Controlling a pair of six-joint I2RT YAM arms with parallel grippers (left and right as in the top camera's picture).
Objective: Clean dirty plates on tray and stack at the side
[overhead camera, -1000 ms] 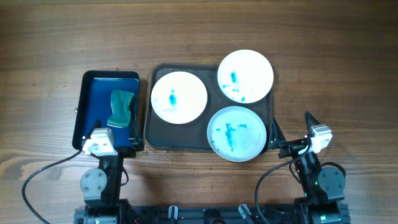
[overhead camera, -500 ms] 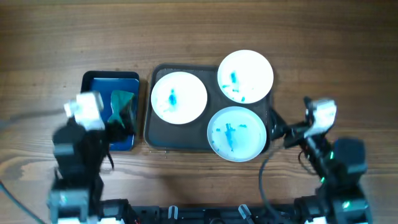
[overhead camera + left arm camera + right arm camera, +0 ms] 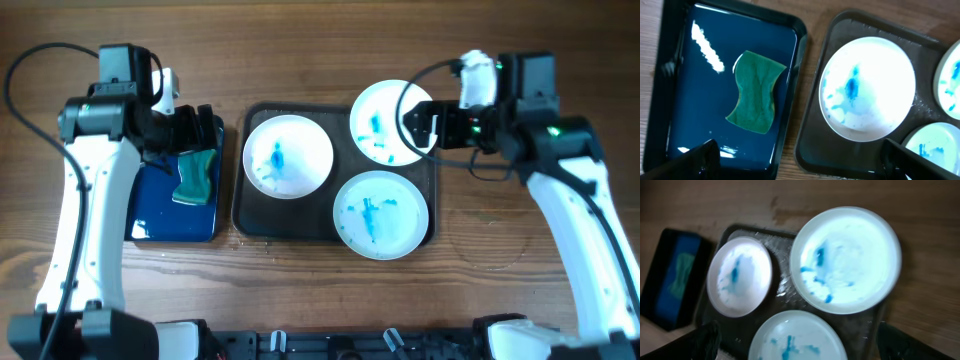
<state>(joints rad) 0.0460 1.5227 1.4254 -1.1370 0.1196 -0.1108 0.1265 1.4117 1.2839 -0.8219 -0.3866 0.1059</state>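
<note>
Next, my left gripper needs to go to the narrow middle (image 3: 195,179) (image 3: 756,92) of the green sponge in the blue tray and close there.
The dark tray (image 3: 240,205) holds three white plates smeared with blue: one at the left (image 3: 288,155), one at the back right (image 3: 385,120), and one at the front right (image 3: 380,214). My left gripper (image 3: 203,130) is open and empty, above the far edge of the blue tray, near the green sponge (image 3: 195,175). My right gripper (image 3: 418,125) is open and empty, above the right edge of the back-right plate. The left wrist view shows the sponge (image 3: 756,92), the left plate (image 3: 867,87) and open jaws (image 3: 800,167). The right wrist view shows all three plates (image 3: 845,260) and open jaws (image 3: 800,347).
A smaller blue tray (image 3: 155,215) with the sponge lies left of the dark tray, almost touching it. It also shows in the left wrist view (image 3: 700,100). Bare wooden table (image 3: 520,60) lies around both trays.
Both arms have risen from the table's front edge and swung to the back. The left is now over the blue tray, the right over the back-right plate. Plates have not moved.
</note>
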